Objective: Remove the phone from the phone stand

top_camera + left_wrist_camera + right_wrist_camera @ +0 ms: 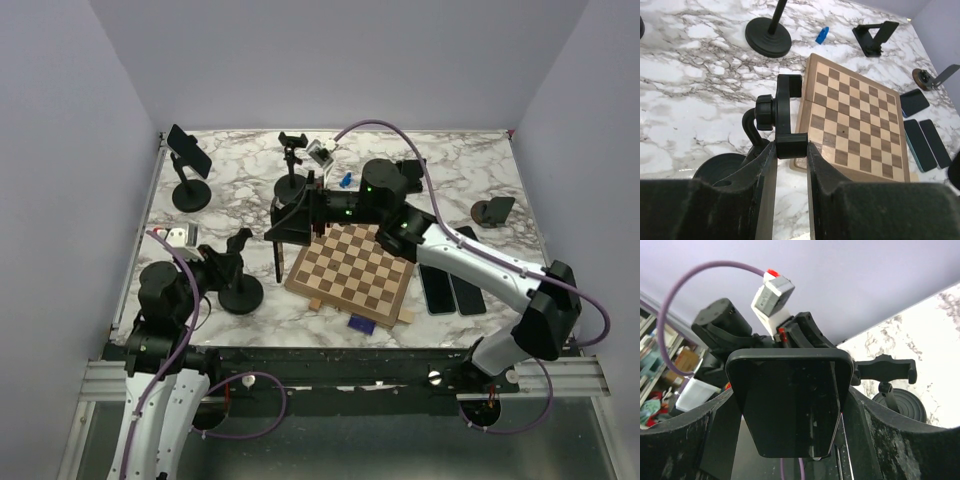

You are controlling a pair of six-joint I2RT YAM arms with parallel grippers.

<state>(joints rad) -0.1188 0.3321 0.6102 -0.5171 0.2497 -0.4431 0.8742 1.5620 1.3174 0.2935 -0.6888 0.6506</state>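
Note:
My right gripper is to set the black phone down on the marble (262, 311), near the front edge of the table and to the left of the chessboard. The phone is held above the table now.
My right gripper (297, 212) is shut on a black phone (289, 224) and holds it above the table, at the far left corner of the chessboard (352, 268). In the right wrist view the phone (790, 400) sits upright between my fingers (890, 440), screen towards the camera. The phone is clear of the black phone stand (238, 268), which stands to its left on a round base. My left gripper (222, 262) is shut on that stand's empty clamp. In the left wrist view my fingers (817, 165) pinch the clamp's lower arm (791, 144).
Another phone sits in a stand (189, 152) at the back left. An empty stand (291, 165) is at the back centre. Three phones (452, 289) lie right of the chessboard, with a small wedge stand (492, 211) beyond. A blue card (358, 323) lies by the board's front edge.

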